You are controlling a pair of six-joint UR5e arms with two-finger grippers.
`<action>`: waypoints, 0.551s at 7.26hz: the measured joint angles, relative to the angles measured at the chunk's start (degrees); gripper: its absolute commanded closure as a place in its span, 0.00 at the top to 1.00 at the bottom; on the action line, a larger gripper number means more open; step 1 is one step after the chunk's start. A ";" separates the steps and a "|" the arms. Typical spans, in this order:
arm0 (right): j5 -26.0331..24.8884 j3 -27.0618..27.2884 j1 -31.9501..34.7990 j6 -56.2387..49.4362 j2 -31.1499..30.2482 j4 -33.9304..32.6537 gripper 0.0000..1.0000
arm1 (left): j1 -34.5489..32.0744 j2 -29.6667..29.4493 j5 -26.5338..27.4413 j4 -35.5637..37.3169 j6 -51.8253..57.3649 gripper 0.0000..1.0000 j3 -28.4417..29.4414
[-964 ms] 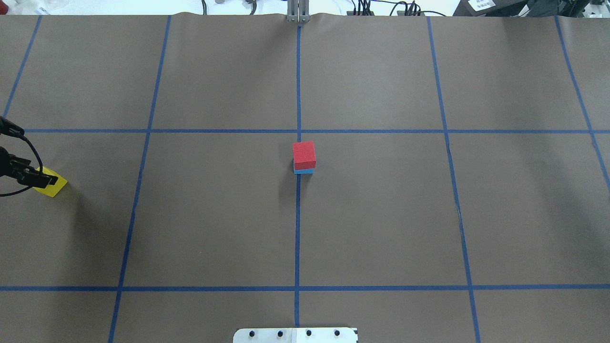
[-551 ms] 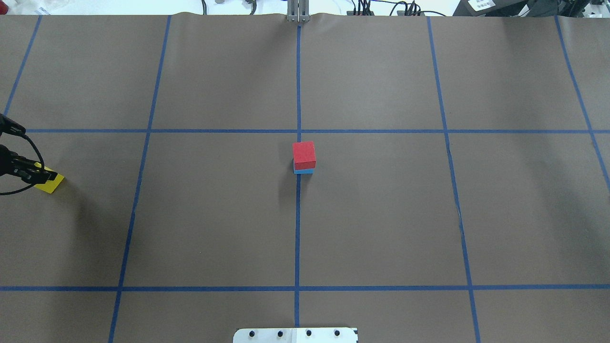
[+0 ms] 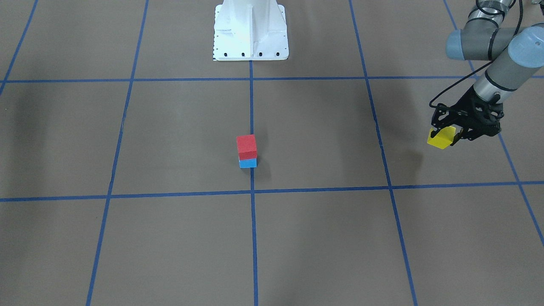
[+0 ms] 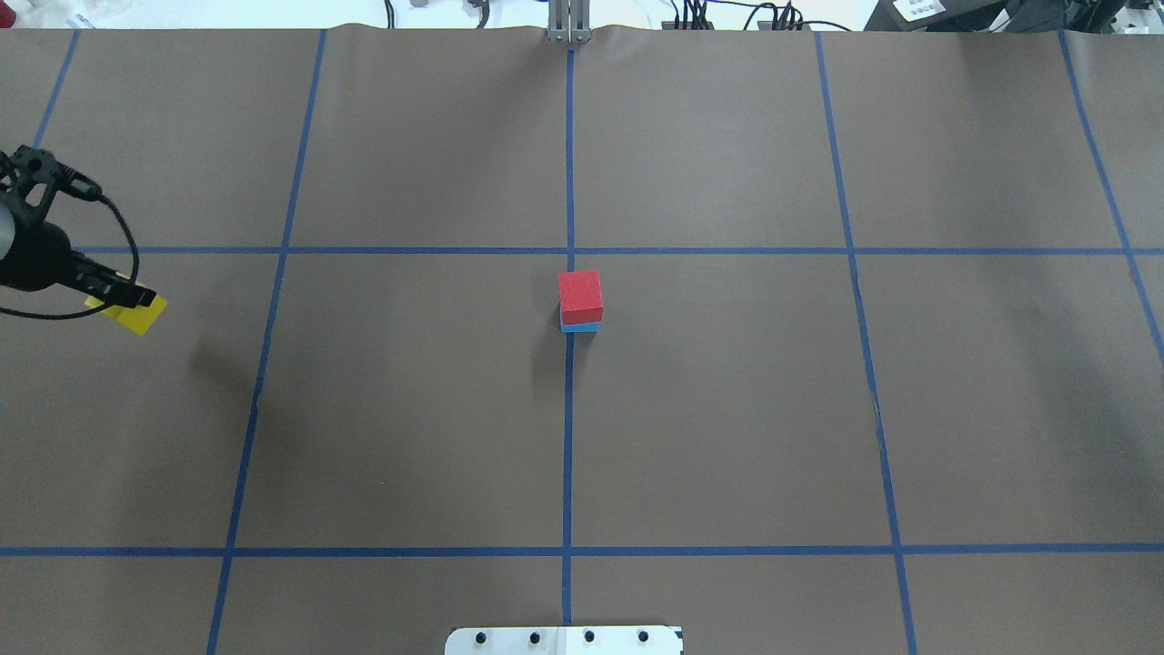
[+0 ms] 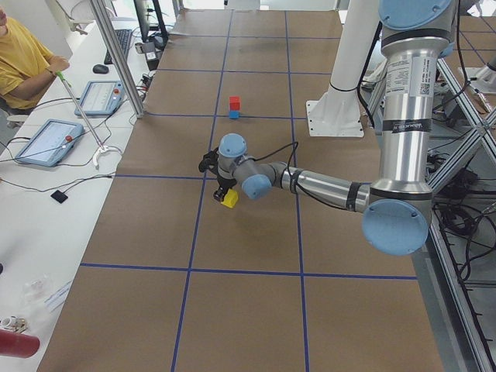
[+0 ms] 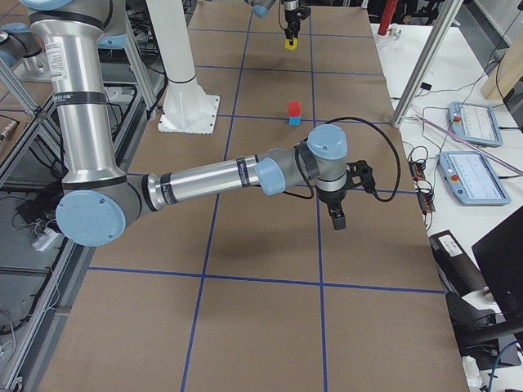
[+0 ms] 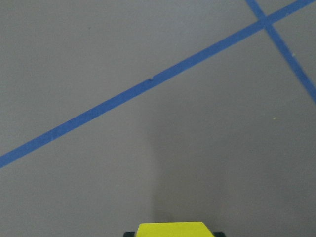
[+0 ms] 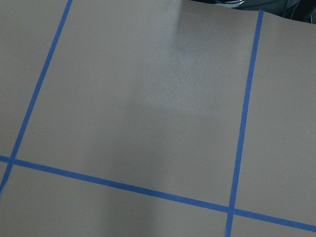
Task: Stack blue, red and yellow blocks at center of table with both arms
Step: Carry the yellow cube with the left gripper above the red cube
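Next, my left gripper should carry the yellow block over to above the red block (image 3: 247,141), to finish the stack above the blue block.
A red block (image 4: 579,296) sits on a blue block (image 4: 579,327) at the table's centre; the stack also shows in the front view, red (image 3: 246,146) on blue (image 3: 247,163). My left gripper (image 4: 127,305) is shut on a yellow block (image 4: 138,316) and holds it above the table far to the left of the stack, as the front view (image 3: 441,138) and the left wrist view (image 7: 173,229) also show. My right gripper (image 6: 337,216) shows only in the exterior right view, pointing down over the table; I cannot tell whether it is open or shut.
Brown paper with blue tape grid lines (image 4: 568,409) covers the table. The robot's white base plate (image 3: 250,29) stands at the near edge. Operators' tablets and cables (image 5: 46,139) lie on the white bench beyond the far edge.
My left gripper has lifted the yellow block off the table and moved it up and a little toward the centre. The red-on-blue stack has not moved.
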 measured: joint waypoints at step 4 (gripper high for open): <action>0.02 0.06 0.03 0.12 -0.08 -0.02 1.00 | 5.79 -29.24 1.52 29.70 -20.65 0.00 -2.50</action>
